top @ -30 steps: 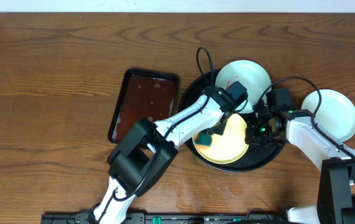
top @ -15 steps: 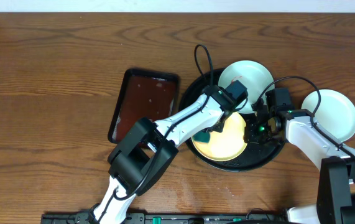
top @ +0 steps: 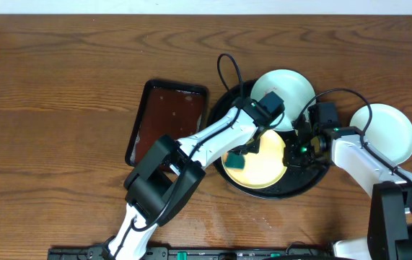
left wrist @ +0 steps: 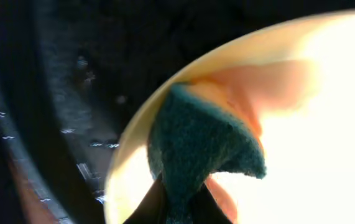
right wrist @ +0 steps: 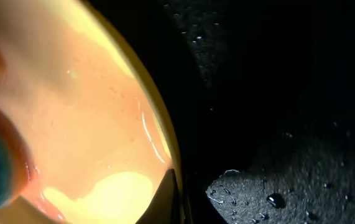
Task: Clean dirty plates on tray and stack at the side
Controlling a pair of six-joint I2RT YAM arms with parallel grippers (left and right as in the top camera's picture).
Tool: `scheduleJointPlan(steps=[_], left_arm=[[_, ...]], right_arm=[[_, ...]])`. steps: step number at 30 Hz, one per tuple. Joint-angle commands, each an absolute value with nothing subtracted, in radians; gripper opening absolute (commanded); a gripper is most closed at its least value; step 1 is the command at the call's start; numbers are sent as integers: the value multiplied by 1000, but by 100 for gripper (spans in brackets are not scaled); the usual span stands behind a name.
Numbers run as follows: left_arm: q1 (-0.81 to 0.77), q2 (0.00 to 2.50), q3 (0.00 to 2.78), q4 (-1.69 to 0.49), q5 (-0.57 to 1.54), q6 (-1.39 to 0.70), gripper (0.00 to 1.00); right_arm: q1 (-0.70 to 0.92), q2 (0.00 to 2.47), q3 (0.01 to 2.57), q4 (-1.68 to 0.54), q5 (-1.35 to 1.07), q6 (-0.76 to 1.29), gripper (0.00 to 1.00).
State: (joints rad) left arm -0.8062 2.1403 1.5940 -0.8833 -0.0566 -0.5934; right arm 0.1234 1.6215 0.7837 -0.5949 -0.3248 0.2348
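Note:
Next, I release the green-and-yellow sponge from my left gripper around the middle of the rectangular dark-brown tray [top: 164,126].
The yellow plate [top: 263,165] lies in the round black tray [top: 301,186], smeared red-orange. My left gripper [top: 239,157] is shut on a dark green sponge [top: 234,161] pressed on the plate's left part; in the left wrist view the sponge [left wrist: 196,146] lies just inside the rim of the plate [left wrist: 301,143]. My right gripper [top: 293,150] is shut on the plate's right rim; the right wrist view shows a finger [right wrist: 168,199] inside the rim of the plate [right wrist: 71,112]. One mint-white plate [top: 283,88] with a red smear sits on the tray's far edge. Another [top: 383,131] lies on the table to the right.
A rectangular dark-brown tray [top: 168,119] lies left of the black tray. Cables loop above both wrists. The black tray's wet floor [right wrist: 301,180] shows beside the plate in the right wrist view.
My left gripper rubbed the sponge a little over the yellow plate. The right gripper and the plates stayed put.

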Motion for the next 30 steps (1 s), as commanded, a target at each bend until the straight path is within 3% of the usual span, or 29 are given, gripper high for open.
scheduleJointPlan(steps=[1, 7, 17, 21, 30], left_arm=[[-780, 2183, 1573, -774, 130, -522, 8], [-806, 2184, 1573, -643, 416, -509, 8], [-851, 2185, 1562, -674, 418, -459, 8], [-827, 2185, 1562, -743, 270, -461, 8], [-802, 2185, 1563, -921, -413, -502, 8]], right_arm=[[119, 1636, 771, -602, -236, 231, 1], [119, 1636, 771, -602, -236, 231, 1], [119, 1636, 771, -603, -237, 231, 1], [119, 1636, 771, -608, -237, 231, 1], [120, 1636, 771, -607, -237, 231, 1]])
